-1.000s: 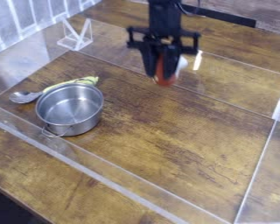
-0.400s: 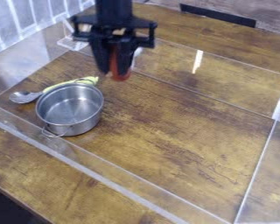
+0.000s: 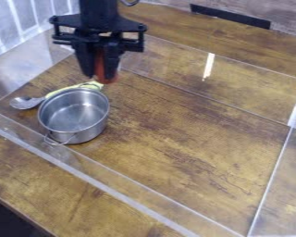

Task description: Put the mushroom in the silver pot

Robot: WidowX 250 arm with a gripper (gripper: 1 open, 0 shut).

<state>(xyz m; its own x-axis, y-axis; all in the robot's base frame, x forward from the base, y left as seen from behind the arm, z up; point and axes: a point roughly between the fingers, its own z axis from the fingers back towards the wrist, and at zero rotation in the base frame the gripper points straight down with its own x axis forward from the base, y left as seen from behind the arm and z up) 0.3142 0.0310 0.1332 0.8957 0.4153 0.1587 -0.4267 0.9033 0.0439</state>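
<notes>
I should let go with my gripper so that the mushroom rests in the middle of the silver pot (image 3: 77,107), with its stem toward the pot's far rim.
My gripper (image 3: 104,70) hangs pointing down above the wooden table, just up and right of the silver pot (image 3: 74,114). It is shut on the mushroom (image 3: 106,68), whose reddish-brown cap shows between the dark fingers; the stem is hidden. The pot is round, shiny and has nothing in it, standing at the left of the table.
A silver spoon (image 3: 27,102) lies left of the pot, with a yellow-green object (image 3: 93,85) at the pot's far rim. A clear acrylic wall (image 3: 126,199) runs along the front edge and another (image 3: 272,190) along the right side. A clear stand (image 3: 78,39) sits far left.
The gripper has carried the mushroom leftward across the table, from the middle right toward the pot, and rolled slightly.
</notes>
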